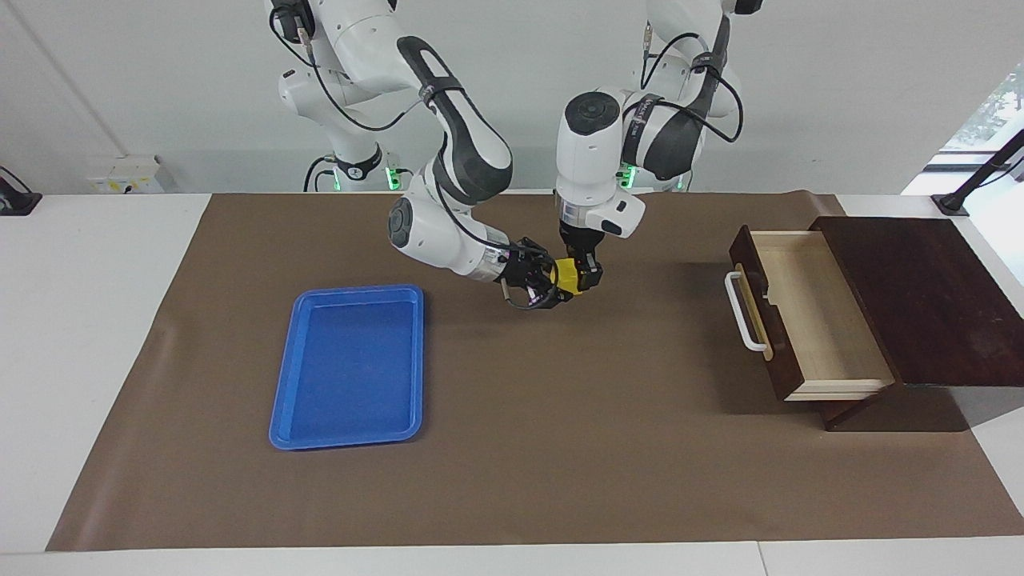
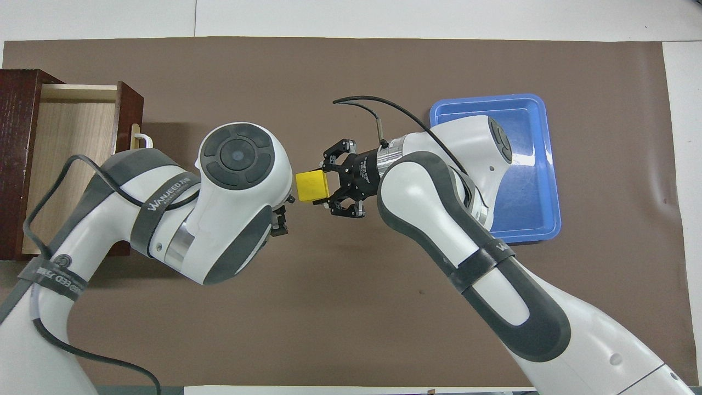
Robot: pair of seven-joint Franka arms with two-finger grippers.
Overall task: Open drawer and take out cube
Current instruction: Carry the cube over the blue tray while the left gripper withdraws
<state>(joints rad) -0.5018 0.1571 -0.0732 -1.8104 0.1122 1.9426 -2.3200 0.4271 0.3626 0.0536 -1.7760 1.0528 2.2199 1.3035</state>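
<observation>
Next, the right gripper releases the yellow cube, which hangs between tray and drawer now, near the middle of the blue tray (image 2: 486, 181).
The yellow cube (image 1: 566, 275) (image 2: 311, 186) hangs above the brown mat between the blue tray and the drawer. My right gripper (image 1: 560, 282) (image 2: 323, 186) is shut on it from the tray's side, slanting down. My left gripper (image 1: 586, 276) (image 2: 279, 219) points down right beside the cube on the drawer's side. It is open, and in the overhead view it stands apart from the cube, mostly hidden under its own wrist. The drawer (image 1: 772, 336) (image 2: 71, 164) is pulled out of its dark wooden box. Its pale inside shows nothing in it, and its white handle (image 1: 740, 312) faces the mat's middle.
A flat blue tray (image 1: 352, 368) (image 2: 526, 164) lies on the brown mat (image 1: 560, 448) toward the right arm's end, partly covered by the right arm in the overhead view. The dark wooden box (image 1: 920, 296) stands at the left arm's end.
</observation>
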